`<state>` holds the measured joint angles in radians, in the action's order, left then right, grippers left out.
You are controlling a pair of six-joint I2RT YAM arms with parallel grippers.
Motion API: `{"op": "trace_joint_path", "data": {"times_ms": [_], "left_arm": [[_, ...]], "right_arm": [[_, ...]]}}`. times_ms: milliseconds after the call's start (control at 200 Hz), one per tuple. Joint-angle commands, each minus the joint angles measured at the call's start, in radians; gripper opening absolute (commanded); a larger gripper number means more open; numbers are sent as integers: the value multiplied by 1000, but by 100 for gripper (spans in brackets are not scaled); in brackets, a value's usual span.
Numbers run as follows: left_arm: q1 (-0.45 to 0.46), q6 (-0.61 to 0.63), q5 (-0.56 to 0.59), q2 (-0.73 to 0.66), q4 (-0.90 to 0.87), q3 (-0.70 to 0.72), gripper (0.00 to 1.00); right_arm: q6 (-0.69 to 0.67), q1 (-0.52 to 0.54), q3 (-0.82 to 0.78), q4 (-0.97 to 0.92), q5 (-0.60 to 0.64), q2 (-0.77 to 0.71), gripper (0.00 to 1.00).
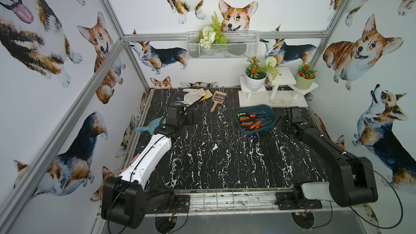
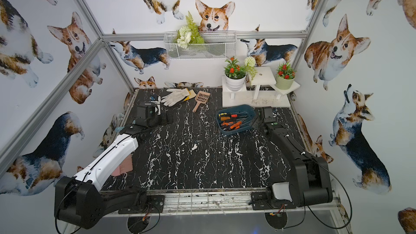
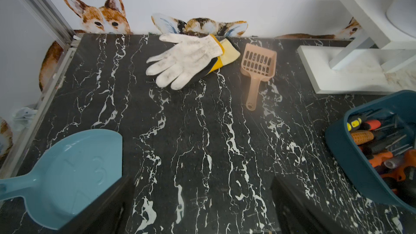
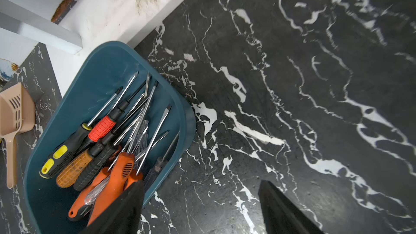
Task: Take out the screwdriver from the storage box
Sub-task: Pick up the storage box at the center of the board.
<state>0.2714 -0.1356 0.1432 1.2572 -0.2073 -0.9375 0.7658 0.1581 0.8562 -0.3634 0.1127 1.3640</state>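
Note:
The robot's left gripper needs to next grab the storage box by the rim [image 1: 254,107] [image 3: 385,97] nearest the white plant stand, beside the red screwdriver handle.
The storage box [image 1: 271,115] [image 2: 252,111] is a dark teal tray at the table's right rear, in front of the white plant stand. Several screwdrivers lie heaped in it, with orange [image 4: 117,176], red [image 4: 101,129] and black-and-yellow [image 4: 60,156] handles. My right gripper [image 4: 202,203] [image 1: 281,123] stands open at the box's right edge. One finger [image 4: 121,210] hangs over the orange handles and the other finger [image 4: 281,210] is over bare table outside the rim. My left gripper [image 3: 202,208] [image 1: 191,118] is open over bare table at the left.
A light blue scoop [image 3: 67,172] lies beside my left gripper. A work glove [image 3: 186,61] and a tan slotted scoop [image 3: 258,64] lie at the back. The white plant stand [image 1: 270,101] holds pots. A wire basket [image 1: 221,50] hangs on the back wall.

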Motion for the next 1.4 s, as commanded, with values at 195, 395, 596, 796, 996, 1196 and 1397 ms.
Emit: {"op": "trace_joint_path", "data": {"times_ms": [195, 395, 596, 796, 996, 1196, 1397], "left_arm": [[23, -21, -29, 73, -61, -43, 100], [28, -22, -33, 97, -64, -57, 100], [29, -21, -31, 108, -92, -72, 100], [29, -17, -37, 98, -112, -66, 100], [29, -21, -44, 99, -121, -70, 100], [30, -28, -64, 96, -134, -83, 100], [31, -30, -88, 99, -160, -90, 100]], "right_arm": [[92, 2, 54, -19, -125, 119, 77], [90, 33, 67, -29, -113, 153, 75], [80, 40, 93, -48, -138, 208, 67], [63, 45, 105, -71, -152, 239, 53], [11, 58, 142, -116, -158, 262, 40], [-61, 61, 163, -158, -180, 270, 23], [-132, 61, 172, -183, -214, 275, 4]]}}
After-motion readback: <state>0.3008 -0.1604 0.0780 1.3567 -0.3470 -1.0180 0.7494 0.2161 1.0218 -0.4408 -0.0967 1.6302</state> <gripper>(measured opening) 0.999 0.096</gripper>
